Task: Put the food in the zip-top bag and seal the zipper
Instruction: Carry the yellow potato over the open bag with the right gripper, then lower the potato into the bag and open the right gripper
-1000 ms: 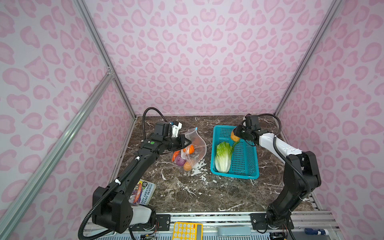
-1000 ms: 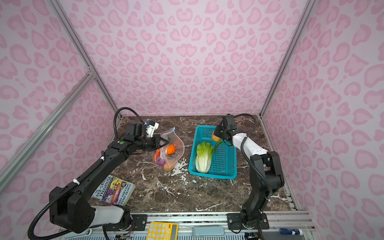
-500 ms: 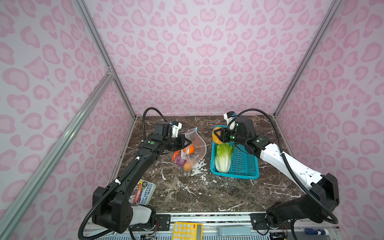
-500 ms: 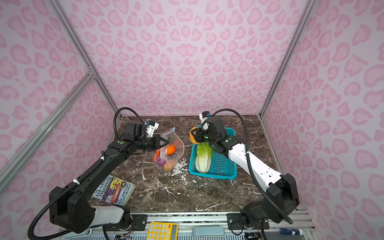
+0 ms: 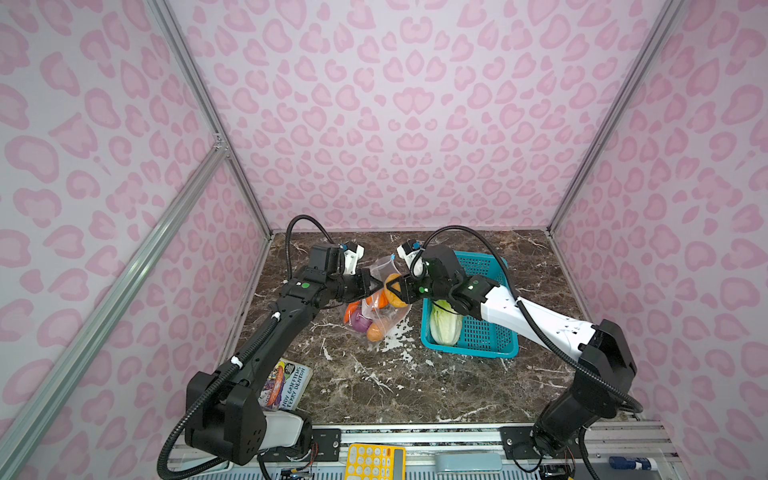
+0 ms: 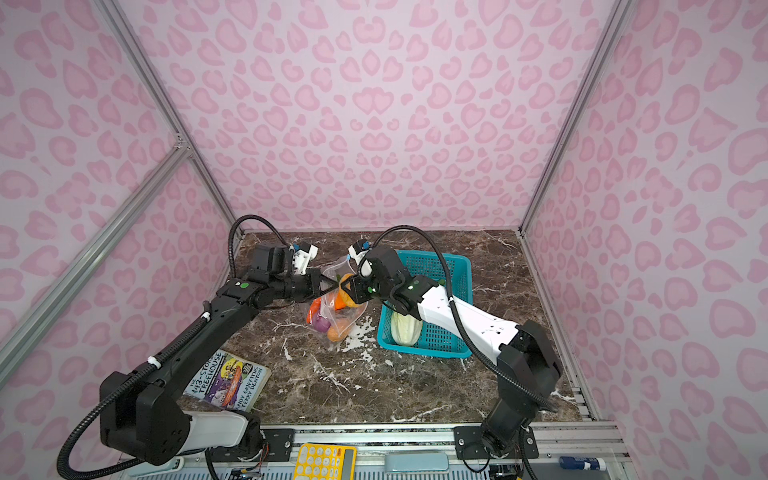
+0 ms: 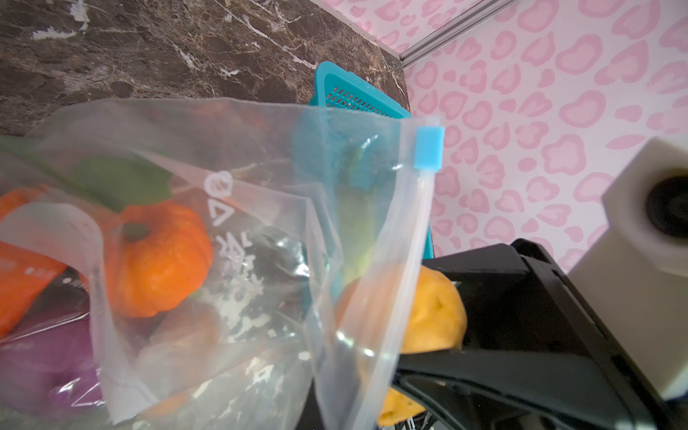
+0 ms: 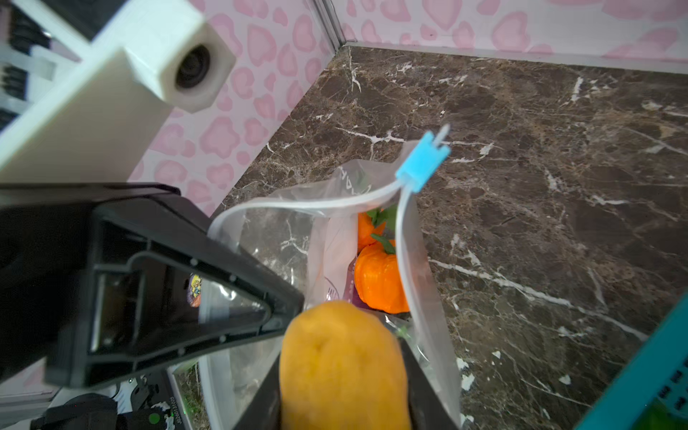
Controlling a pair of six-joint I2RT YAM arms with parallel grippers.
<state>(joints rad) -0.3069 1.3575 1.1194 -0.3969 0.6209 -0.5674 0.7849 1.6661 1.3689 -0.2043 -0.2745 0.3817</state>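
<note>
The yellow-orange piece fills the narrow opening of the bag. My right gripper needs to drop it inside, then take the opening's free edge (image 8: 419, 308) and pull the bag wide.
The clear zip-top bag (image 5: 376, 309) lies open on the marble. My left gripper (image 5: 371, 285) is shut on its mouth edge and holds it up. Inside are an orange pumpkin (image 7: 160, 260), a carrot (image 5: 351, 309), a purple onion (image 7: 41, 372) and a tan piece (image 5: 374, 332). The zipper (image 8: 404, 253) gapes, and its blue slider (image 8: 422, 163) sits at the far end. My right gripper (image 5: 394, 291) is shut on a yellow-orange piece (image 8: 342, 365), right at the bag's mouth beside the left fingers (image 8: 167, 283). The green-white cabbage (image 5: 444, 324) lies in the basket.
The teal perforated basket (image 5: 490, 347) stands just right of the bag, under the right arm. A paperback book (image 5: 286, 384) lies front left by the left arm's base. A yellow calculator (image 5: 374, 461) rests on the front rail. Pink walls close in three sides.
My right arm has swung left from the back of the basket, carrying the yellow-orange piece to the bag's mouth. The left gripper and the bag have not moved.
</note>
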